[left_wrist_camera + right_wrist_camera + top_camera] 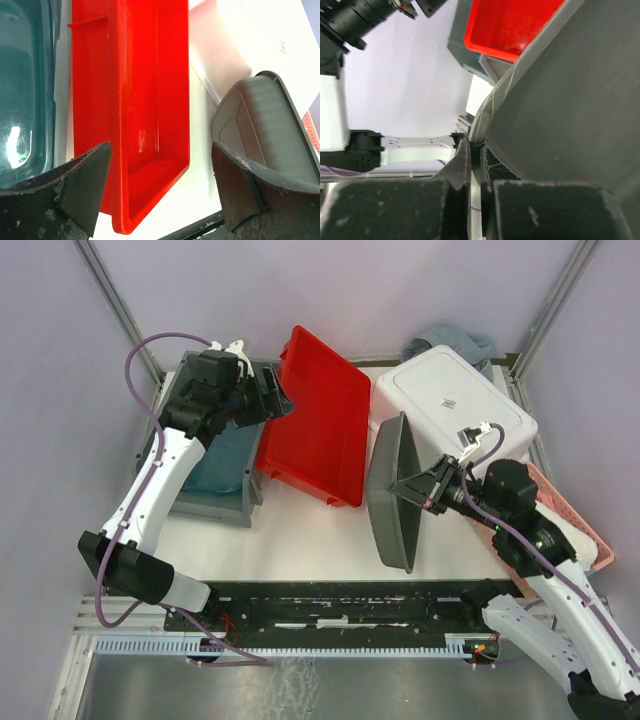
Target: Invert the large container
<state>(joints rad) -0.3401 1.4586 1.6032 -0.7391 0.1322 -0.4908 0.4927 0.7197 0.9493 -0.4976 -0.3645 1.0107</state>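
My right gripper needs to let go of the large grey container between the red container and the white container (397, 471).
A large grey container (390, 495) stands tipped on its long side in the middle of the white table, its open side facing right. My right gripper (408, 484) is shut on its upper rim; in the right wrist view the gripper (476, 150) pinches the thin rim, with the container's wall (570, 100) filling the right. My left gripper (278, 400) hovers open over the top left edge of a red container (315, 430). Through the left wrist view the open gripper (160, 165) frames the red container (140, 75), with nothing between the fingers, and the grey container (260, 125) at right.
A white container (450, 395) lies upside down at the back right. A grey bin (215, 502) with a teal inside sits at the left, the red container leaning on it. A pink basket (585, 525) is at the right edge, a blue cloth (450, 340) behind.
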